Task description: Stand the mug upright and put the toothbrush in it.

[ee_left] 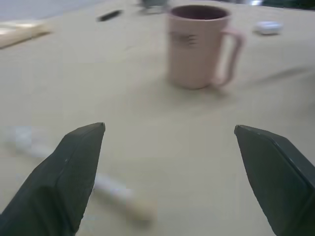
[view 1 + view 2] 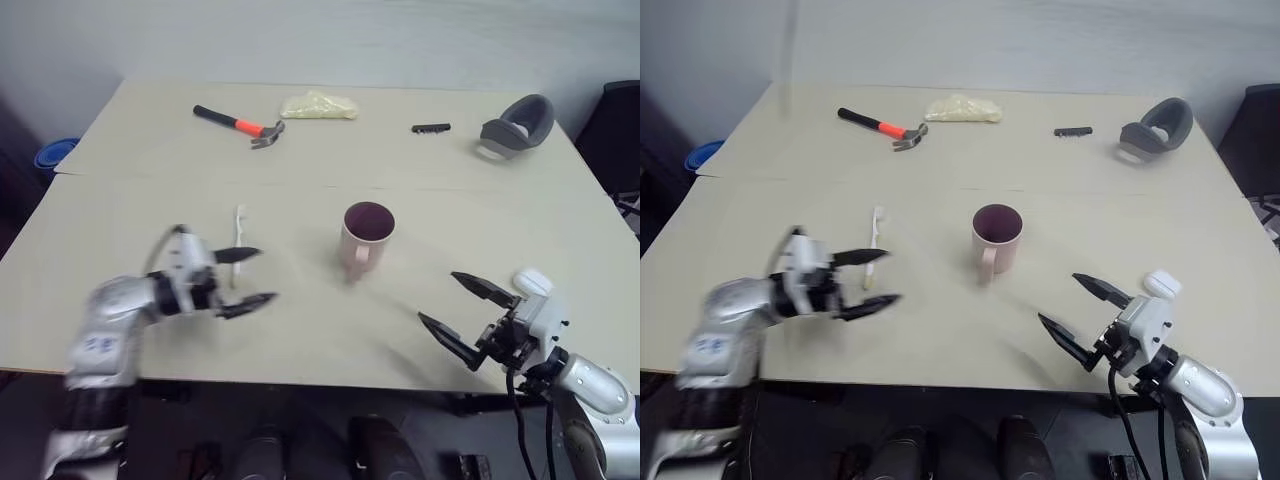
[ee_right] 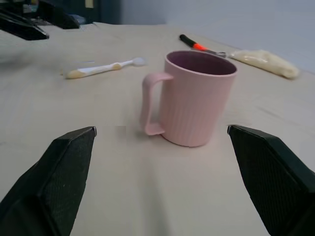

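My left gripper next should close on the middle of the white toothbrush (image 2: 238, 244), between its head and yellowish end.
The pale pink mug (image 2: 367, 240) stands upright near the table's middle, its handle toward me and its maroon inside empty. Left of it the white toothbrush (image 2: 238, 232) lies flat on the table, its yellowish end nearest me. My left gripper (image 2: 265, 275) hangs open just by that near end, pointing right toward the mug, with nothing between its fingers. My right gripper (image 2: 437, 297) is open too, low at the front right, aimed at the mug (image 3: 197, 98) from a short way off. The right wrist view also shows the toothbrush (image 3: 101, 69) beyond the mug.
Along the table's far side lie an orange-and-black hammer (image 2: 240, 125), a yellowish bag (image 2: 318, 105), a small black piece (image 2: 431, 128) and a grey rounded object (image 2: 517, 127). A blue object (image 2: 52, 153) sits off the table's left edge. The front table edge (image 2: 300, 375) runs below both grippers.
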Available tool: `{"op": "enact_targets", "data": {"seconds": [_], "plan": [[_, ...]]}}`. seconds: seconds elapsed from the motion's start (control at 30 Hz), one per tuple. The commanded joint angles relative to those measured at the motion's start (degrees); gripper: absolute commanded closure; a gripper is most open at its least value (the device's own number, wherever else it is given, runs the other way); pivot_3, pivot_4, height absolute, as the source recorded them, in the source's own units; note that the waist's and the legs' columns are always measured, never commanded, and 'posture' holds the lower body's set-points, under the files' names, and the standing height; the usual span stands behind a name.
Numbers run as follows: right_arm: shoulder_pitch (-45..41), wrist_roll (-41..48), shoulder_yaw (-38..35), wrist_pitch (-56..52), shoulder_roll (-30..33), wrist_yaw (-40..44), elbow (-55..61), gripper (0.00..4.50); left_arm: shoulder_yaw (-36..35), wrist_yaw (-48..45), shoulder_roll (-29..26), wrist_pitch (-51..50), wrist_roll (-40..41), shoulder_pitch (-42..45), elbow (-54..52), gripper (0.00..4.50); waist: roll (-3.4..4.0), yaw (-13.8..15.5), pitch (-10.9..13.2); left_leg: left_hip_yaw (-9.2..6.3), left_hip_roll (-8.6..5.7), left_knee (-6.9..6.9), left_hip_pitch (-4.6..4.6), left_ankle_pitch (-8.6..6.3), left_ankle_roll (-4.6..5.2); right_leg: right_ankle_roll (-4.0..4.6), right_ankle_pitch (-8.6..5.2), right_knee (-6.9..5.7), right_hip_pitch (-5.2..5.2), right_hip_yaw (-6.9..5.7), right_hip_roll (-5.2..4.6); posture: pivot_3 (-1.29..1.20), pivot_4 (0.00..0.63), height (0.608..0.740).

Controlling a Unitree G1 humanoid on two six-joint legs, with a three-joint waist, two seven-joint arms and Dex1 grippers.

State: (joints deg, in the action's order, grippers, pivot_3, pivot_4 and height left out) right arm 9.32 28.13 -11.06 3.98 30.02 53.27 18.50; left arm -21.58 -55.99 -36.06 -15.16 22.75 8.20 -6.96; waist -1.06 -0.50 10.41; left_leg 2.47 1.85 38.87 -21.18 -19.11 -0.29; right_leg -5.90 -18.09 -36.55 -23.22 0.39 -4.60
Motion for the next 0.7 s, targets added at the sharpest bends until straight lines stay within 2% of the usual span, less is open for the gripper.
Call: {"op": "enact_targets", "data": {"seconds": [0.03, 0.07, 0.13, 0.2, 0.27, 0.37, 0.5, 0.6, 0.7], "plan": [[-1.91, -1.49, 0.68, 8.36, 0.79, 5.12, -1.25, 0.0, -14.08, 9.78, -2.12, -5.79, 1.14, -6.9, -1.23, 0.03, 0.01, 0.14, 0.0, 0.0, -0.04, -0.02, 0.0, -0.01, 0.01, 0.0, 0.0, 0.01, 0.02, 0.0, -0.04, 0.0, 0.15, 0.74], [-2.5, -2.16, 0.75, 10.6, 0.7, 5.87, -1.9, 0.0, -18.02, 12.12, -2.82, -9.18, 1.55, -9.72, -1.49, 0.03, 0.0, 0.14, 0.0, 0.01, -0.04, -0.01, 0.0, -0.02, 0.01, 0.0, 0.0, 0.04, 0.02, -0.02, -0.03, 0.0, 0.15, 0.74], [-2.8, -2.19, 0.62, 11.85, 0.44, 5.97, -2.79, 0.0, -21.0, 13.34, -4.26, -13.56, 1.97, -14.01, -3.06, 0.03, -0.03, 0.04, -0.01, -0.01, -0.02, -0.02, -0.01, -0.04, 0.01, 0.0, 0.0, 0.05, 0.02, -0.05, -0.04, 0.0, 0.15, 0.74], [-2.95, -2.05, 0.74, 12.53, 0.7, 6.51, -3.94, 0.0, -20.58, 15.84, -7.25, -20.59, 0.81, -16.33, -5.15, 0.03, -0.07, 0.46, 0.0, -0.05, -0.02, -0.1, 0.01, -0.05, -0.01, 0.0, 0.0, 0.1, 0.05, -0.03, -0.05, 0.0, 0.15, 0.74], [-3.19, -1.68, 0.46, 12.73, 0.8, 6.42, -4.87, 0.0, -19.21, 19.33, -10.34, -31.33, 2.65, -14.51, -8.04, 0.03, -0.07, 0.91, 0.0, -0.33, -0.1, -0.11, 0.01, -0.05, -0.01, 0.02, -0.01, 0.17, 0.21, -0.13, -0.21, 0.0, 0.15, 0.74], [-2.69, -1.38, 0.51, 12.51, 1.5, 7.15, -5.37, 0.0, -14.43, 21.67, -12.16, -48.63, 11.91, -2.62, -11.39, 0.03, -0.06, 1.73, 0.0, -0.54, -0.18, -0.09, 0.16, -0.03, -0.02, 0.04, -0.01, 0.22, 0.51, -0.31, -0.41, 0.0, 0.15, 0.74], [-1.87, -1.61, -0.5, 12.49, 1.84, 6.03, -6.14, 0.0, -4.57, 28.09, -9.1, -67.73, 14.72, 15.48, -11.48, 0.03, -0.02, 1.49, -0.04, -0.64, -0.28, -0.07, 0.13, 0.03, -0.11, 0.04, -0.01, 0.27, 0.67, -0.63, -0.61, 0.0, 0.15, 0.74], [-0.55, -2.13, -0.18, 12.71, 1.39, 5.31, -6.05, 0.0, 3.2, 34.21, -4.21, -71.3, 10.44, 25.06, -7.0, 0.03, 0.02, 0.36, -0.05, -0.39, -0.28, -0.14, 0.07, 0.15, -0.38, 0.01, 0.01, 0.12, 0.59, -0.66, -0.41, 0.0, 0.15, 0.74], [-0.09, -2.65, 0.14, 12.8, 0.98, 4.16, -5.94, 0.0, 10.73, 39.45, 1.06, -66.84, 4.4, 31.91, 2.03, 0.03, 0.0, -0.03, -0.03, -0.19, -0.17, -0.13, 0.06, 0.13, -0.41, -0.01, 0.01, 0.17, 0.5, -0.75, 0.12, 0.0, 0.15, 0.74]]}}
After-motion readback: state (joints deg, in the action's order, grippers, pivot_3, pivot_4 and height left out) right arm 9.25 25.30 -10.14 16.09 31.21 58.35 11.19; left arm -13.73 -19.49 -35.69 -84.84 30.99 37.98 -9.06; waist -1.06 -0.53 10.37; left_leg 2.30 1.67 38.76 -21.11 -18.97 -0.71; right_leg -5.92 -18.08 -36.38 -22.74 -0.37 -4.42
